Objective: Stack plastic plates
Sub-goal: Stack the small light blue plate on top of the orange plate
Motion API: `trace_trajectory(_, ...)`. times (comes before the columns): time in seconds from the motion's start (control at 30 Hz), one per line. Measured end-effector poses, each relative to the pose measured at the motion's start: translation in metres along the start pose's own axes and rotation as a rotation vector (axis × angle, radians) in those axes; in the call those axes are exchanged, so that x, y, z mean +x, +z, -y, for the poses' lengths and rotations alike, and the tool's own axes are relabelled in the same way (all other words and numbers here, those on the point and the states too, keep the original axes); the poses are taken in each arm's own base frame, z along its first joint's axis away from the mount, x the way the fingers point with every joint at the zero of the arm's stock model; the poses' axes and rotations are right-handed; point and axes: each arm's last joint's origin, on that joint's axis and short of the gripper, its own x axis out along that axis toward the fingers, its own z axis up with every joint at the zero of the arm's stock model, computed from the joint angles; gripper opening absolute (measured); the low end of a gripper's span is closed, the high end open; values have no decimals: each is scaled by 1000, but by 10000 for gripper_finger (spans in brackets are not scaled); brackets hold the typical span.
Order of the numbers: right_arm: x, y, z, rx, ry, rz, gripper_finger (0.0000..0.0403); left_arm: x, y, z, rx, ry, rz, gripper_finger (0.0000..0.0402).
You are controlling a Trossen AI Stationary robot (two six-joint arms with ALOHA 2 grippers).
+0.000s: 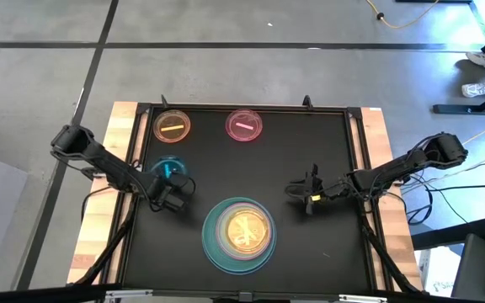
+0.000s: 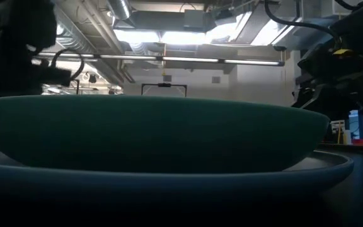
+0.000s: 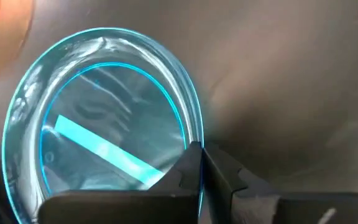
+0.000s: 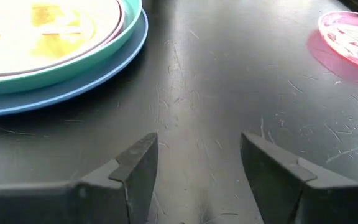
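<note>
The small blue plate will go down from my left gripper onto the small yellow plate topping the stack (image 1: 244,228), where I should let it rest.
A stack of plates (image 1: 238,234) stands near the table's near edge: a light-blue plate (image 2: 169,180) at the bottom, a teal one (image 2: 156,132) on it, a pale one, and a small yellow translucent one on top. Small orange (image 1: 173,126) and pink (image 1: 244,125) translucent plates lie by the far edge. A small blue translucent plate (image 3: 98,118) lies left of the stack. My left gripper (image 3: 202,152) is shut on the blue plate. My right gripper (image 4: 201,168) hovers open over bare table, right of the stack. My left gripper pinches the small blue plate by its rim (image 3: 196,138), on the side nearest the table's near edge, one finger (image 3: 185,168) on the inner side and one outside. The fingers come from the near side. Whether the plate is off the table cannot be told.
The black mat (image 1: 327,143) has a raised frame around it, with wooden table edges on the left and right. Bare mat lies between the stack and the two far plates. In the low view the stack fills only the lower half of the picture, with the ceiling and my arms above.
</note>
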Motion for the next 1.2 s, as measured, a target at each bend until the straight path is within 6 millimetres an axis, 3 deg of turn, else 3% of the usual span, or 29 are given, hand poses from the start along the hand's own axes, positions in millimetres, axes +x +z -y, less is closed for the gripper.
trace_trajectory(0.47, 0, 0, 0, 0, 0, 0, 221, -74, 48, 48, 129, -306, 291, 2)
trace_trajectory(0.77, 0, 0, 0, 0, 0, 0, 221, -105, 59, 78, 278, -602, 553, 2)
trace_trajectory(1.0, 0, 0, 0, 0, 0, 0, 221, -117, 61, 95, 344, -742, 678, 2)
trace_trajectory(1.2, 0, 0, 0, 0, 0, 1, 220, -103, 59, 122, 423, -811, 710, 2)
